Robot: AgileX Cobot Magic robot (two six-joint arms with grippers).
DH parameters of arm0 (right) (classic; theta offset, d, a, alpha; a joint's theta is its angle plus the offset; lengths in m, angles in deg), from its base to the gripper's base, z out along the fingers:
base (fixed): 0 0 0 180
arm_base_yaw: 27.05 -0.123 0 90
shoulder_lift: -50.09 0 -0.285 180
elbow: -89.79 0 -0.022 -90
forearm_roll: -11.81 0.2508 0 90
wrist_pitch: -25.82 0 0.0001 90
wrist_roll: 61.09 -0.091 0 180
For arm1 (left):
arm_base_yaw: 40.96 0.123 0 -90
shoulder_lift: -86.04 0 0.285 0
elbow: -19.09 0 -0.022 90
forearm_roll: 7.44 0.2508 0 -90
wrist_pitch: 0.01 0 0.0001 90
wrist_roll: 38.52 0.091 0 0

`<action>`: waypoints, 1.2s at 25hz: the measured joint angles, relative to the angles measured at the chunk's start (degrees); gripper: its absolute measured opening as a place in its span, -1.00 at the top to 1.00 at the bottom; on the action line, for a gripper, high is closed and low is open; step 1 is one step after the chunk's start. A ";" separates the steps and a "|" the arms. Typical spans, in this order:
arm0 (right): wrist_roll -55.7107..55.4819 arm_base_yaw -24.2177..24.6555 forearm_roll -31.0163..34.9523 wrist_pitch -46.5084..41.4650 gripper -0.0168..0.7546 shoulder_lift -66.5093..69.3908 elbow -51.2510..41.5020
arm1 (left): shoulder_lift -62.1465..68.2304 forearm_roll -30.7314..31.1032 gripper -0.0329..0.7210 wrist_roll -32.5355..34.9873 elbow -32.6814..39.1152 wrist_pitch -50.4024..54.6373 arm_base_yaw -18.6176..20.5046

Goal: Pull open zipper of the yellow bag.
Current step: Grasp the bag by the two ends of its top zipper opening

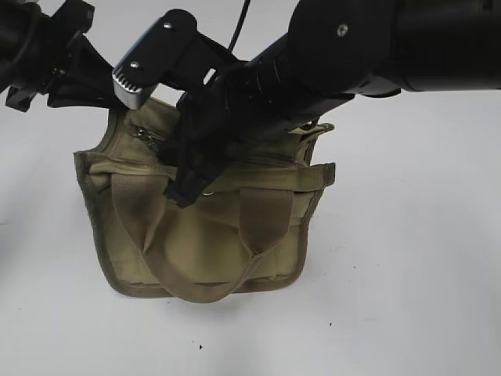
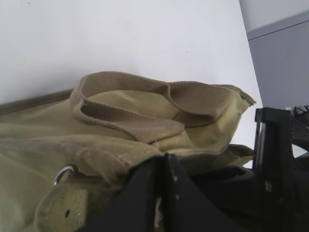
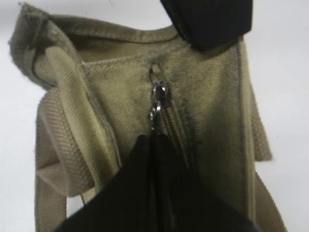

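My right gripper is going to release its hold on the pull tab at the yellow bag's top end (image 1: 310, 160) farthest from my left gripper.
The khaki bag (image 1: 200, 235) lies on the white table with one webbing handle (image 1: 262, 219) hanging toward the front. Its zipper (image 3: 169, 125) runs along the top, and the silver slider (image 3: 158, 92) sits near the bag's left end (image 1: 144, 133). My right gripper (image 3: 154, 137) reaches across from the right. It is shut, and the small pull tab (image 3: 153, 116) disappears between its fingertips. My left gripper (image 2: 164, 162) is shut on the bag's canvas edge (image 2: 120, 154) at the top left corner (image 1: 102, 98).
White tabletop (image 1: 407, 298) surrounds the bag on all sides. A small metal ring (image 2: 65, 173) shows on the bag near the left fingers. A grey panel (image 2: 282, 63) stands beyond the table's far edge. The right arm (image 1: 352, 55) crosses over the bag's top.
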 joint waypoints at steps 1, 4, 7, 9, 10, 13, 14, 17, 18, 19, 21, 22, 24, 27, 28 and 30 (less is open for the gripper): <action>0.00 0.00 0.00 -0.04 0.95 0.00 0.00 | 0.00 0.00 0.91 0.00 0.00 0.00 0.00; -0.14 0.26 -0.49 -1.32 0.95 -0.36 0.09 | 0.00 0.00 0.91 0.00 0.00 0.17 0.00; -1.59 1.69 -2.01 -4.95 0.95 -1.87 0.09 | 0.00 -0.52 0.91 0.00 0.00 0.47 -0.07; -3.83 3.37 -4.00 -8.73 0.95 -3.23 0.09 | 0.00 -0.87 0.91 0.00 -0.01 0.48 -0.07; -5.16 4.53 -5.41 -10.51 0.95 -3.93 0.09 | 0.00 -1.07 0.91 0.00 -0.01 0.48 -0.07; -9.58 6.98 -9.68 -16.48 0.95 -5.96 0.09 | 0.00 -1.11 0.91 0.00 -0.06 0.42 -0.07; -11.11 7.85 -11.18 -18.39 0.95 -6.51 0.09 | 0.00 -1.13 0.91 0.00 -0.06 0.42 -0.07; -17.02 10.39 -15.23 -23.57 0.95 -8.26 0.09 | 0.00 -1.31 0.91 0.00 -0.06 0.35 -0.07; -18.78 11.36 -16.54 -25.31 0.95 -8.62 0.09 | 0.00 -1.30 0.91 0.00 -0.06 0.30 -0.07; -20.63 12.21 -17.76 -26.90 0.95 -9.03 0.09 | 0.00 -1.36 0.91 0.00 -0.06 0.30 -0.07; -23.30 14.31 -19.13 -29.81 0.95 -9.37 0.09 | 0.00 -1.45 0.91 0.00 -0.06 0.28 -0.07; -24.29 15.15 -19.58 -31.26 0.95 -9.37 0.09 | 0.00 -1.49 0.91 0.00 -0.06 0.28 -0.07; -25.54 16.78 -20.33 -33.84 0.95 -9.37 0.09 | 0.00 -1.49 0.91 0.00 -0.06 0.28 -0.07; -27.17 17.74 -20.76 -36.01 0.95 -9.37 0.09 | 0.00 -1.49 0.91 0.00 -0.06 0.21 -0.07; -27.73 17.75 -20.76 -36.42 0.95 -9.37 0.09 | 0.00 -1.49 0.91 0.00 -0.06 0.21 -0.07; -29.45 17.80 -20.76 -37.43 0.95 -9.37 0.09 | 0.00 -1.49 0.91 0.00 -0.06 0.16 -0.07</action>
